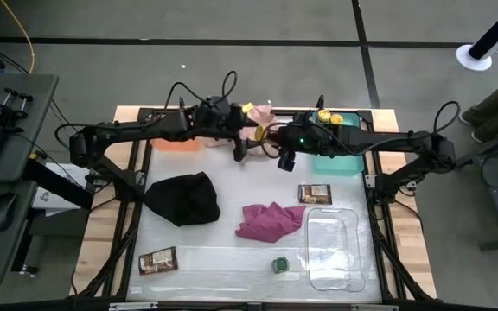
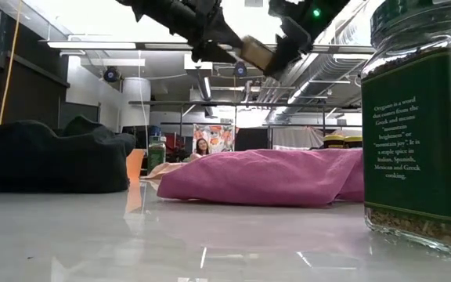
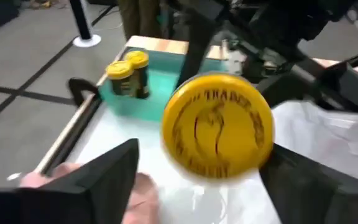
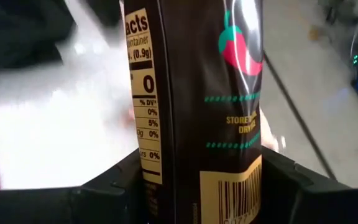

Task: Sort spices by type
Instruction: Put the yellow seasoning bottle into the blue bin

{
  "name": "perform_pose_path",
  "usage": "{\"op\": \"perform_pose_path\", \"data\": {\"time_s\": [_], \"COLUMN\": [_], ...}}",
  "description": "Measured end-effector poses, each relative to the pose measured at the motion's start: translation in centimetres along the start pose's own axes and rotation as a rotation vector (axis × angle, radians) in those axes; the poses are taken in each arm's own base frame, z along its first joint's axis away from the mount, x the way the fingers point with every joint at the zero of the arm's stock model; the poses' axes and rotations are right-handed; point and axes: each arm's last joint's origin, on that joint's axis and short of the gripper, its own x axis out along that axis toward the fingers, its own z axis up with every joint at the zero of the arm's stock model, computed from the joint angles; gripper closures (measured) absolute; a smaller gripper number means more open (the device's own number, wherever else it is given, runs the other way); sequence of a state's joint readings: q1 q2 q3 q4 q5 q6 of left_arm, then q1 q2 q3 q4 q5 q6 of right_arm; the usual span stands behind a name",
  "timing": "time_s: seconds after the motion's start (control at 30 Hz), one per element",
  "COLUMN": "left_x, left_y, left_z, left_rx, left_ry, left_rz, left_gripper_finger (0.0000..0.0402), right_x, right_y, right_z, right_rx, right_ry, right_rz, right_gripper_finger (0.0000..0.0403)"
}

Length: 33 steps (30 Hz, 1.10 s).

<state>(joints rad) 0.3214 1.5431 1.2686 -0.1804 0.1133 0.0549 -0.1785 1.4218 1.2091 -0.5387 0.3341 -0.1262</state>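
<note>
I will release the dark jar from my right gripper in the teal tray (image 1: 319, 141) in front of the jars with yellow lids.
A dark jar with a yellow lid (image 3: 217, 127) hangs in the air over the far middle of the table, between the two arms. My right gripper (image 4: 201, 158) is shut on the jar (image 4: 197, 93). My left gripper (image 3: 202, 149) is open and faces the lid end. Its fingers (image 3: 104, 180) stand on either side of the lid, with a gap showing on one side. In the low view the jar (image 2: 257, 53) is high above the table. A green-lidded jar (image 1: 280, 263) stands near the near edge. Brown packets (image 1: 315, 193) (image 1: 158, 260) lie flat on the table. My right gripper pinches the jar's body (image 4: 191, 186) between its two fingers, at the barcode end of the label, away from the lid. The jar lies along the fingers and reaches out past them toward the left arm. It is lifted clear of the table.
A teal tray (image 1: 340, 162) at the far right holds two yellow-lidded jars (image 1: 331, 117). An orange tray (image 1: 175, 142) sits far left, and a clear tray (image 1: 335, 250) near right. Black cloth (image 1: 184, 199), magenta cloth (image 1: 271, 220) and pink cloth (image 1: 259, 115) lie on the table. A person (image 2: 202, 146) shows far behind.
</note>
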Motion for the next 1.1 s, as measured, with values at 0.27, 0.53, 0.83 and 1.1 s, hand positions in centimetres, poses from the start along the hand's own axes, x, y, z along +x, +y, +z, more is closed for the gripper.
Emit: {"op": "perform_pose_path", "data": {"time_s": [0.27, 0.53, 0.83, 1.1], "left_x": [-2.7, -3.7, -3.3, -3.2], "left_y": [2.0, 2.7, 2.1, 1.5], "left_z": [-1.7, -5.1, -6.7, -6.7], "left_rx": [-0.022, -0.177, -0.284, -0.251], "left_ry": [0.165, -0.042, -0.174, -0.171], "left_rz": [0.048, 0.071, 0.046, 0.03], "left_gripper_finger": [0.0076, 0.0081, 0.0081, 0.0081], "right_x": [-1.4, -4.4, -0.9, 2.2], "right_y": [-3.4, -2.6, -1.8, -1.1], "right_z": [-5.9, -14.9, -19.3, -19.4], "right_rx": [0.206, 0.723, 1.069, 1.071], "right_ry": [0.242, 0.107, -0.051, -0.024], "right_rz": [-0.072, -0.24, -0.584, -0.611], "right_gripper_finger": [0.0202, 0.0202, 0.0202, 0.0202]}}
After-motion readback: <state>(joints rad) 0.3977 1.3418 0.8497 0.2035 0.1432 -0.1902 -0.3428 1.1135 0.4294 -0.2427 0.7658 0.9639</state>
